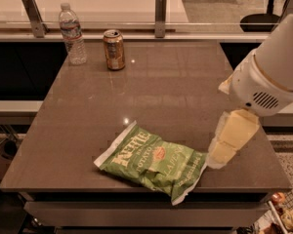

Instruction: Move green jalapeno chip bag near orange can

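Next, I close my gripper on the green jalapeno chip bag (139, 159) a little past its middle, toward the bag's end that is farther from the white arm.
The green jalapeno chip bag (151, 162) lies flat near the front edge of the grey-brown table (176, 91), with its white lettering facing up. The orange can (114, 49) stands upright near the back edge of the table, just left of centre, well away from the bag. My gripper (219, 157) hangs from the white arm (266, 82) on the right. It is high above the table, in the picture just beside the bag's right end. It holds nothing that I can see.
A clear plastic water bottle (72, 34) stands left of the can. A glass barrier on metal posts (160, 14) runs behind the table's far edge. An office chair (263, 6) is at the far right.
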Available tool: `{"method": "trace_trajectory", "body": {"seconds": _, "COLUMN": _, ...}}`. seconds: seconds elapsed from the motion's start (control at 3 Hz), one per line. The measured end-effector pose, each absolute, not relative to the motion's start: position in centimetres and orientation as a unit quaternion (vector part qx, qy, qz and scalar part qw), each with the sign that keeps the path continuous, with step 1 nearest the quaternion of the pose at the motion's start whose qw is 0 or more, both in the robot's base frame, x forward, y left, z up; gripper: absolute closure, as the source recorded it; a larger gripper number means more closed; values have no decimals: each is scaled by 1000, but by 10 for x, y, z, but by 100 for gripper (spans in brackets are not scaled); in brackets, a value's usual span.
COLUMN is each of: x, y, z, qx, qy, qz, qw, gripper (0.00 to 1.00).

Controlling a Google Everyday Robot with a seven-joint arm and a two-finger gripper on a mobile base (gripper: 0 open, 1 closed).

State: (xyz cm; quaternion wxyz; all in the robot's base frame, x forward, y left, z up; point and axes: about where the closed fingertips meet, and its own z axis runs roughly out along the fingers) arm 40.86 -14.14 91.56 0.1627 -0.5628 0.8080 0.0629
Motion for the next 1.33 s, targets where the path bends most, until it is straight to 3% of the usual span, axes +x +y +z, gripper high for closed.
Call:
{"method": "trace_trajectory", "body": {"seconds": 0.67, "x": 372, "y": -66, "z": 884, "qx": -500, "qy": 843, "qz": 129, "qw": 152, "gripper": 0}}
{"method": "trace_trajectory", "body": {"seconds": 1.33, "x": 393, "y": -11, "z": 847, "qx": -508, "qy": 836, "qz": 101, "qw": 183, "gripper": 0}}
